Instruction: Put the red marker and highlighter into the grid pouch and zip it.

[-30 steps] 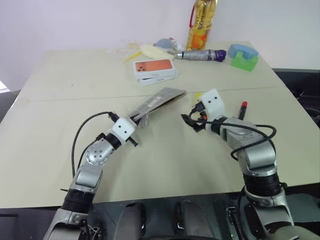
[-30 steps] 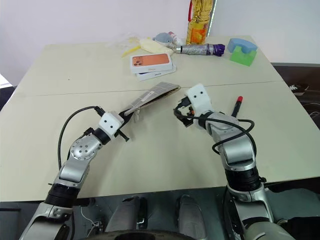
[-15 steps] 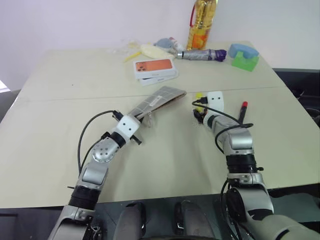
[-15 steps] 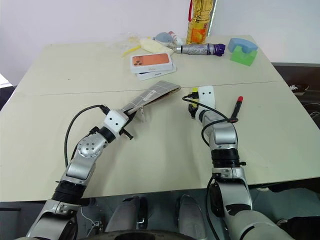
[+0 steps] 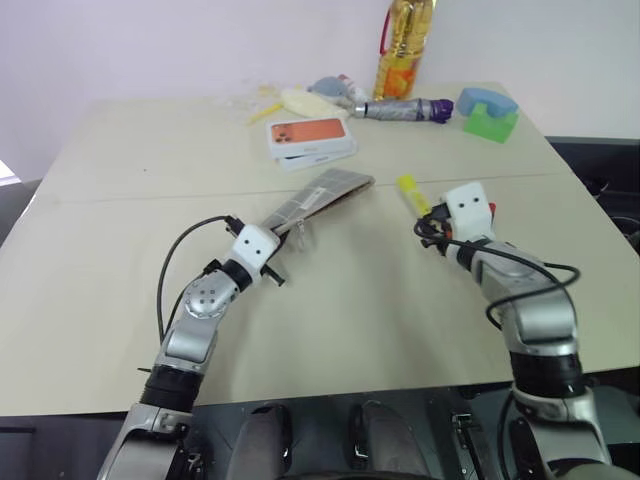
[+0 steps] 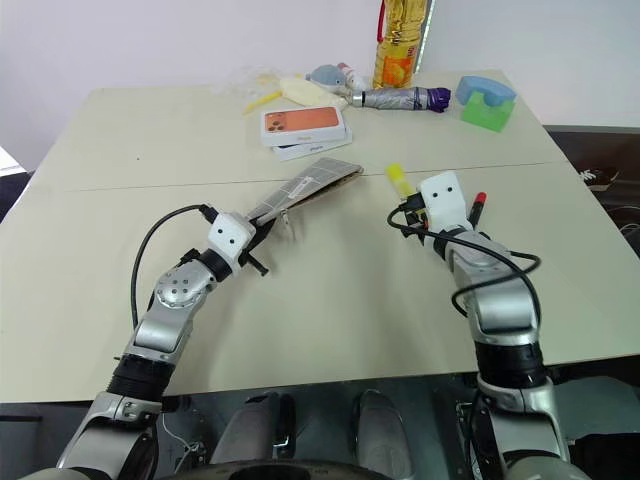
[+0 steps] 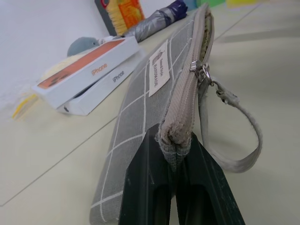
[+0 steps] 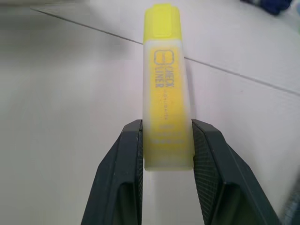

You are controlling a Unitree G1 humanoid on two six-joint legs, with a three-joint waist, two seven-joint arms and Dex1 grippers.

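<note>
Next, my right gripper releases the highlighter inside the grid pouch, over the bare table [image 5: 376, 272] between my grippers. The highlighter is now held just above the table.
My left gripper [image 7: 174, 157] is shut on the near end of the grid pouch [image 5: 322, 195]. The pouch is grey with white lines and stands on edge, its far end resting on the table. Its zipper pull [image 7: 197, 66] sits along the top edge, and a strap loop hangs from it. To the right, my right gripper [image 8: 166, 129] is shut on the yellow highlighter [image 8: 165, 79]. The highlighter [image 5: 409, 191] is held just above the table and sticks out forward. The red marker [image 6: 478, 204] lies on the table just behind the right wrist, partly hidden by it.
At the back of the table are a white-and-orange phone box [image 5: 310, 136], a folded grey umbrella [image 5: 400, 108], an oil bottle [image 5: 402, 45], a blue and green object [image 5: 487, 113] and pale yellow clutter [image 5: 290, 100]. A seam [image 5: 150, 192] crosses the tabletop.
My right gripper has shut on the highlighter. The left gripper keeps its hold on the pouch.
</note>
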